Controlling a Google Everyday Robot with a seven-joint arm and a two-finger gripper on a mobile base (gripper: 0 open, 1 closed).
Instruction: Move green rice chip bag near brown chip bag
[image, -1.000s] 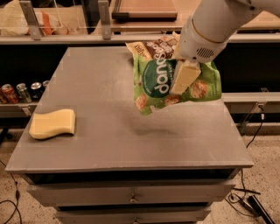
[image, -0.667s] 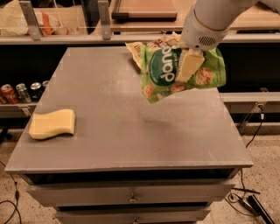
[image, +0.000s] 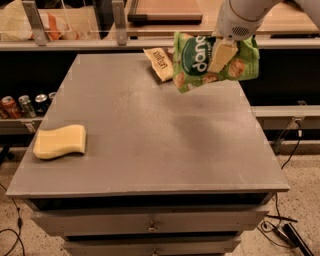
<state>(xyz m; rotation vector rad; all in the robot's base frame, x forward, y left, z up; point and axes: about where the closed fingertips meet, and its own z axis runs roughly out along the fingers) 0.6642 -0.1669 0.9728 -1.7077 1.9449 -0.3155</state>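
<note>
I will let go of the green rice chip bag at the grey table's far edge (image: 202, 66), against the brown chip bag. The green bag now hangs above the table.
The green rice chip bag (image: 200, 62) hangs in the air over the far right part of the grey table (image: 145, 130), held tilted. My gripper (image: 221, 54) comes down from the upper right and is shut on the bag; one cream finger lies across its front. The brown chip bag (image: 160, 64) lies on the table at the far edge, just left of and behind the green bag, which covers most of it so that only a cream end with lettering shows.
A yellow sponge (image: 59, 142) lies near the table's left front edge. Soda cans (image: 25, 105) stand on a low shelf to the left. A counter with a wooden tray (image: 165, 10) runs behind the table. Cables lie on the floor at right.
My gripper has carried the green bag toward the far edge and to the right, and it still overlaps the brown bag in view. The sponge has not moved.
</note>
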